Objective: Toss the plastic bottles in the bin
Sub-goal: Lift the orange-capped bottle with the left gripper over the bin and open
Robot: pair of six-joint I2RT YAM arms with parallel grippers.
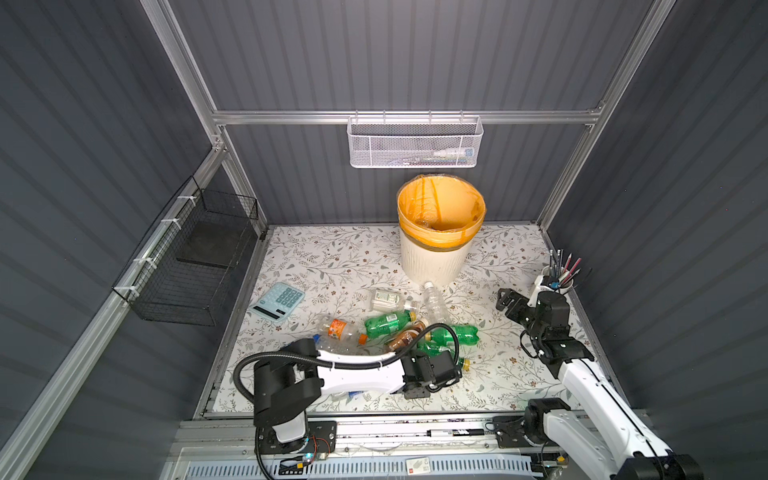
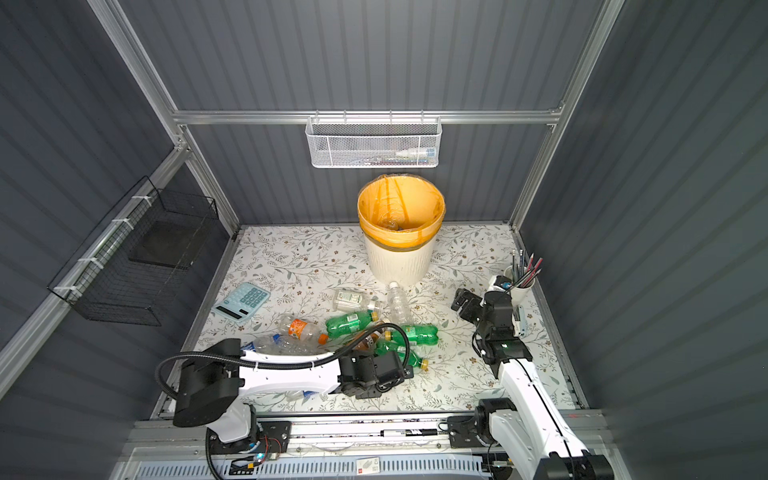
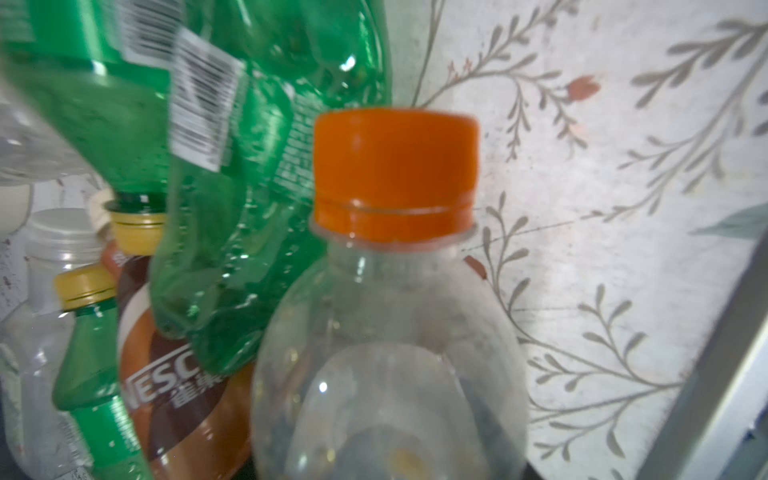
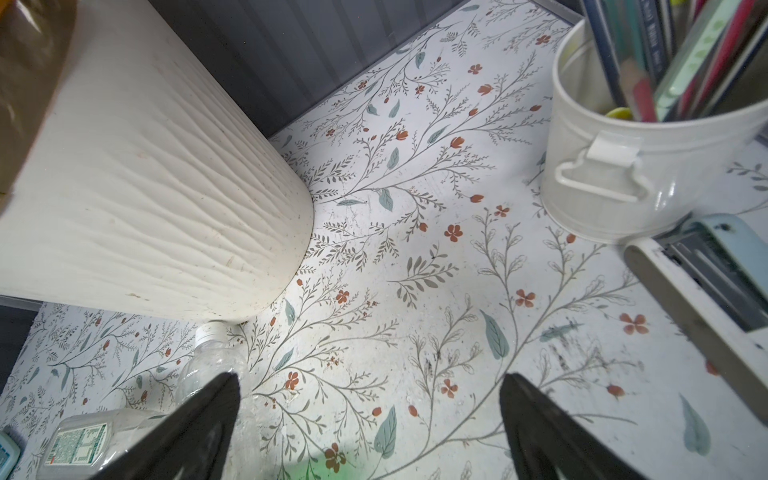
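Observation:
The clear bottle, now held low over the other bottles, will be let go by my left gripper from above, to drop into the orange bag of the cream bin (image 1: 453,217) at the back.
My left gripper (image 1: 451,368) reaches low into the bottle pile and is shut on a clear bottle (image 3: 386,357) with an orange cap (image 3: 395,174); its fingers are hidden behind that bottle. Around it lie green bottles (image 1: 388,322) (image 1: 453,334), a brown one (image 1: 407,336), an orange-labelled clear one (image 1: 338,330) and four other clear ones (image 1: 436,303) (image 1: 386,299). The cream bin (image 1: 434,257) with its orange bag stands at the back, one bottle (image 1: 424,222) inside. My right gripper (image 4: 370,399) hovers open and empty between the bin (image 4: 145,187) and the pencil cup.
A blue calculator (image 1: 278,300) lies at the left of the table. A white pencil cup (image 1: 559,278) and a stapler (image 4: 706,270) sit at the right edge. A white mesh basket (image 1: 415,141) hangs on the back wall, a black wire basket (image 1: 187,266) on the left wall.

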